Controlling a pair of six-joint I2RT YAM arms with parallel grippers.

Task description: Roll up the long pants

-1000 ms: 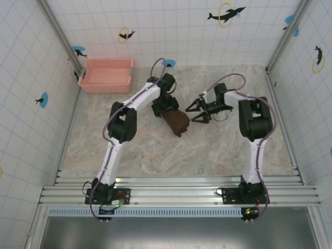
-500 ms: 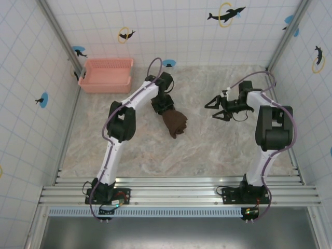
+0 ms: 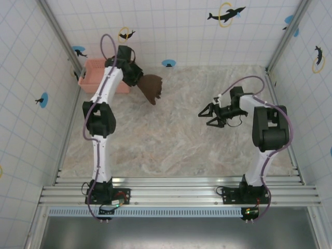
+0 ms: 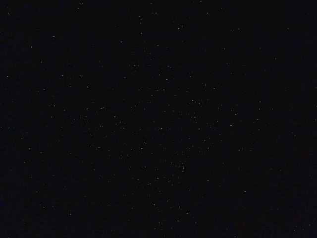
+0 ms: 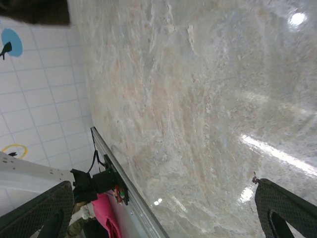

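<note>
Next, the left gripper releases the rolled long pants lengthwise along the pink basket's bottom (image 3: 110,81).
The long pants (image 3: 152,88) are a dark brown rolled bundle hanging above the back left of the table, just right of the pink basket (image 3: 91,71). My left gripper (image 3: 135,77) is shut on the bundle's left end, with the arm stretched far back over the basket's right side. The left wrist view is black, so no jaws can be made out there. My right gripper (image 3: 207,114) stands wide open over bare table at mid right, holding nothing; its fingertips (image 5: 42,213) frame the marbled surface. A dark corner of the pants (image 5: 34,11) shows far off.
The marbled table (image 3: 171,140) is walled by white tiled panels with dolphin stickers. The pink basket sits in the back left corner, partly under the left arm. An aluminium rail (image 3: 176,189) runs along the near edge by the arm bases.
The left arm swung from the table's middle to the back left, lifting the rolled pants toward the basket. The right gripper drifted slightly right and stayed open.
</note>
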